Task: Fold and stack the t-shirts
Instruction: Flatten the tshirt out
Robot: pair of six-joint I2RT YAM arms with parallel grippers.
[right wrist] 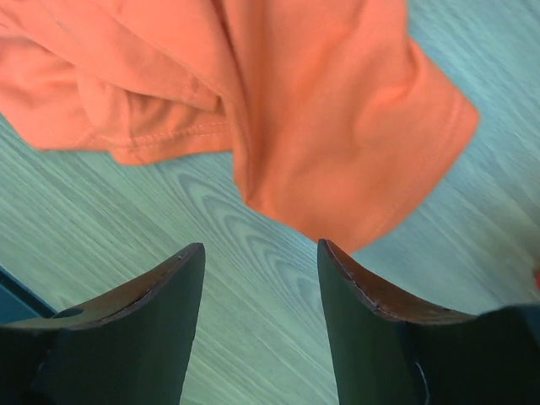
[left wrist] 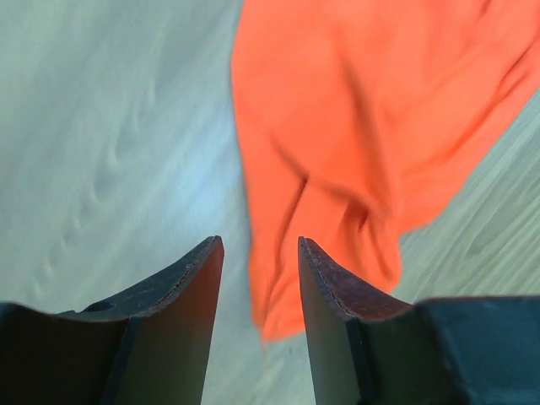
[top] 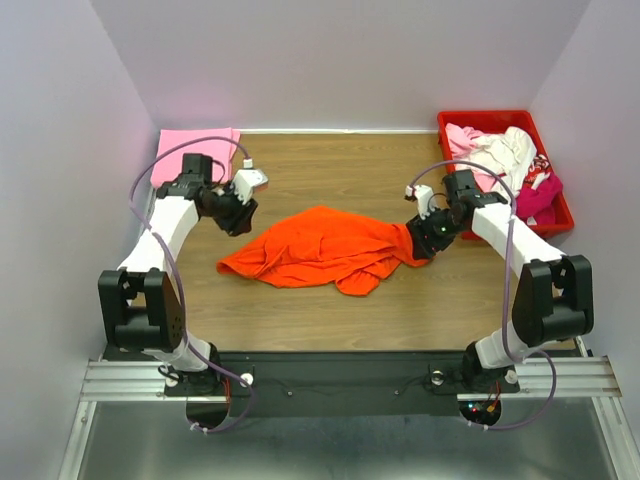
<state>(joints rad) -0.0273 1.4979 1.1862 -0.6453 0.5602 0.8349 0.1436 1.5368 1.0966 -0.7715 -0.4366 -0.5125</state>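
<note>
The orange t-shirt's far edge (top: pixel 277 231) (left wrist: pixel 253 118) will be gripped by my left gripper as it closes along the part that faces the folded light pink t-shirt.
A bright orange t-shirt (top: pixel 315 247) lies crumpled in the middle of the wooden table (top: pixel 330 170). It also shows in the left wrist view (left wrist: pixel 363 126) and the right wrist view (right wrist: pixel 321 118). My left gripper (top: pixel 240 215) (left wrist: pixel 260 245) is open and empty, above the shirt's left side. My right gripper (top: pixel 424 238) (right wrist: pixel 261 249) is open and empty, just off the shirt's right sleeve end. A folded light pink t-shirt (top: pixel 195 150) lies at the back left corner. More shirts, white (top: pixel 500 152) and magenta (top: pixel 538 195), are heaped in the red crate (top: pixel 480 120).
The red crate stands at the back right against the wall. Grey walls close in the table on three sides. The arm bases sit on a black rail (top: pixel 340 370) at the near edge.
</note>
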